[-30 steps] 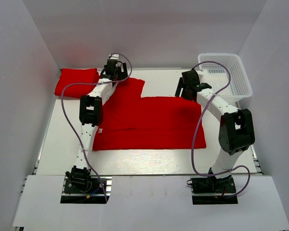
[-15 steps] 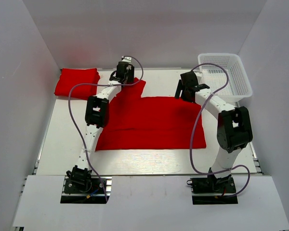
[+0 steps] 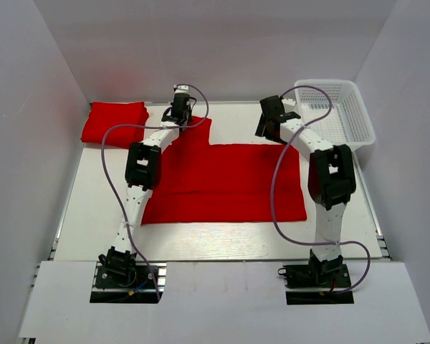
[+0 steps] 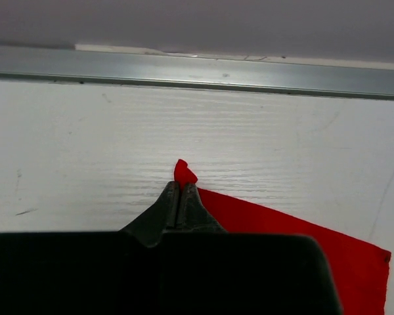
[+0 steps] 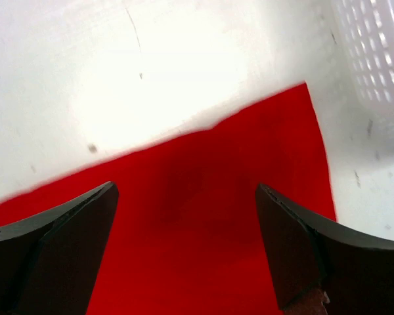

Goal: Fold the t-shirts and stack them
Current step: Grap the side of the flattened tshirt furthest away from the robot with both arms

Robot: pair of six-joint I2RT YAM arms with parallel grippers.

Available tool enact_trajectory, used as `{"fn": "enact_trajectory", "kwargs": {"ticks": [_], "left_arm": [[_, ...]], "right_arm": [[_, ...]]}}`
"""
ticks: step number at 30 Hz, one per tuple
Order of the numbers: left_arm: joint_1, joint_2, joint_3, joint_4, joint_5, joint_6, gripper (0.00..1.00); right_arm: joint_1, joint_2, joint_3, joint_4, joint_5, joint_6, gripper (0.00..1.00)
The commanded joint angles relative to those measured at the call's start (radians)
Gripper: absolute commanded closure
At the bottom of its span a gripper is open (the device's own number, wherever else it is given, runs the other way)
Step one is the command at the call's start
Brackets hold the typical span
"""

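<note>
I should close my right gripper on the back edge (image 3: 278, 144) (image 5: 224, 123) of the red t-shirt, just in from the shirt's corner next to the white mesh basket.
A red t-shirt (image 3: 222, 183) lies spread flat in the middle of the table, one sleeve reaching toward the back left. My left gripper (image 3: 178, 116) is at that sleeve's far corner, shut on a small pinch of the red cloth (image 4: 183, 172); the sleeve (image 4: 289, 236) trails off to the right below the left gripper (image 4: 180, 186). My right gripper (image 3: 267, 131) hovers over the shirt's back right corner. In the right wrist view the right gripper (image 5: 187, 193) stands wide open, with the red shirt (image 5: 203, 223) below it and nothing held. A second t-shirt (image 3: 115, 122) lies folded at the back left.
A white mesh basket (image 3: 344, 107) stands at the back right, its wall (image 5: 381, 52) close beside the right gripper. A metal rail (image 4: 197, 72) runs along the table's back edge just beyond the left gripper. White walls enclose the table.
The left gripper slid right along the back of the sleeve and shut on its corner. The right arm swung left and back, over the shirt's back right corner.
</note>
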Motion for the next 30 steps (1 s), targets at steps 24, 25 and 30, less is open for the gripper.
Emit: {"fn": "enact_trajectory", "kwargs": {"ticks": [24, 25, 30], "left_arm": [[0.025, -0.209, -0.203, 0.030, 0.066, 0.106, 1.00], [0.025, -0.209, -0.203, 0.030, 0.066, 0.106, 1.00], [0.025, -0.209, -0.203, 0.030, 0.057, 0.115, 1.00]], "right_arm": [[-0.044, 0.297, 0.277, -0.168, 0.136, 0.215, 0.14], [-0.045, 0.300, 0.280, -0.160, 0.130, 0.214, 0.14], [-0.062, 0.317, 0.290, -0.163, 0.124, 0.215, 0.17]]}}
